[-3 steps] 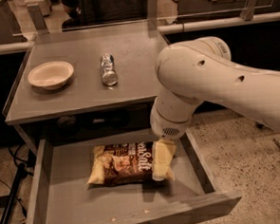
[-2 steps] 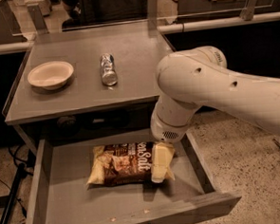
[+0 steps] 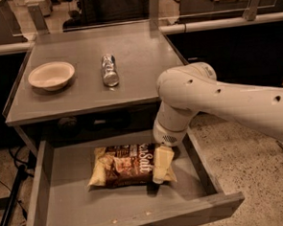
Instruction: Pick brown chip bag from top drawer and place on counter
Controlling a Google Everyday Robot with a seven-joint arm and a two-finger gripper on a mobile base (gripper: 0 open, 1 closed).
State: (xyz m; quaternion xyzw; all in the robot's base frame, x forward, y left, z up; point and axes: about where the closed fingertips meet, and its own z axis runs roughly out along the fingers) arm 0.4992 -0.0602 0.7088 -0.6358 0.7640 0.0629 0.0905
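The brown chip bag will be gripped next on the part (image 3: 145, 160) just beside the bag's middle, once my gripper moves inward from the bag's end.
The brown chip bag (image 3: 128, 164) lies flat in the open top drawer (image 3: 65, 206), its white "Sea Salt" lettering facing up. My gripper (image 3: 161, 165) hangs down from the white arm and sits on the bag's right end, touching or just above it. The wrist hides the bag's upper right corner. The bag rests on the drawer floor. The counter (image 3: 139, 72) stands behind and above the drawer.
A cream bowl (image 3: 51, 75) sits on the counter's left part. A silver can (image 3: 109, 70) lies on its side near the counter's middle. The drawer's thick front panel (image 3: 138, 223) is nearest the camera. Speckled floor lies to the right.
The arm's big joint has sunk a little and shifted slightly left. The gripper stays at the bag's right end. The bag has not moved.
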